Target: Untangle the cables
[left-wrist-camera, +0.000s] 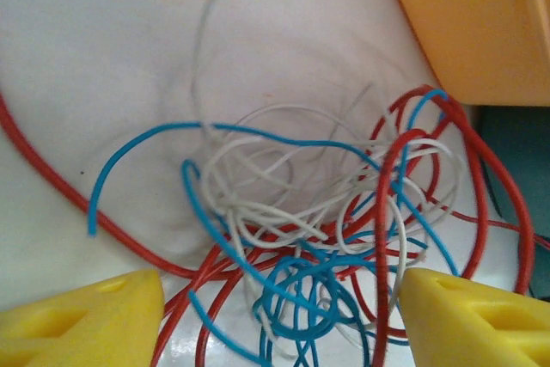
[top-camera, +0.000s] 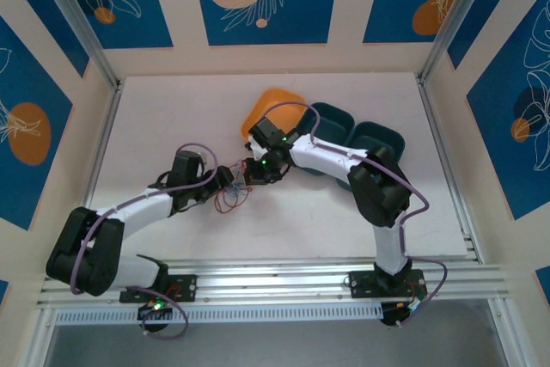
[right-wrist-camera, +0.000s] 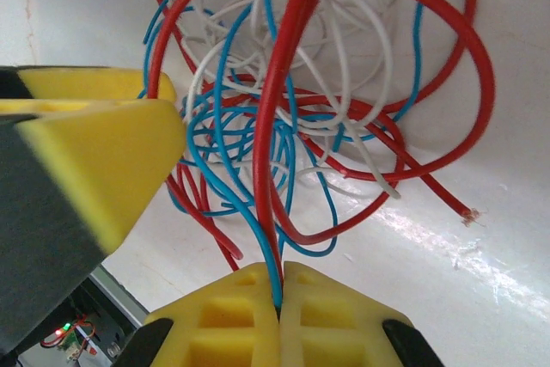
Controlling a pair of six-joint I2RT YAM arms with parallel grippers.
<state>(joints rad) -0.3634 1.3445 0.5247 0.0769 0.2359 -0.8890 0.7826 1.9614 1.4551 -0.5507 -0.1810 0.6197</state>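
A blue cable is pinched along with the red cable in my right gripper, so it should open and take only the red cable (right-wrist-camera: 264, 156) before it pulls.
The cables (top-camera: 230, 201) lie as one tangle of thin red, blue and whitish wires on the white table, between the two arms. In the left wrist view the cables (left-wrist-camera: 318, 238) spread out with blue loops nearest the camera. My left gripper (left-wrist-camera: 284, 324) stands open, with its yellow fingertips (left-wrist-camera: 86, 320) on either side of the tangle's near part and not pressing it. My right gripper (right-wrist-camera: 281, 285) is shut on a red and a blue strand of the cables (right-wrist-camera: 284, 100), which curve slackly up from its tips. The left gripper's yellow finger (right-wrist-camera: 94, 152) is close on its left.
An orange tray (top-camera: 273, 109) lies just behind the tangle, and its corner (left-wrist-camera: 473, 15) reaches close to the wires. Two dark teal bins (top-camera: 331, 122) (top-camera: 378, 139) stand to its right. Thick purple arm cables loop over both arms. Rails line the table's sides and near edge.
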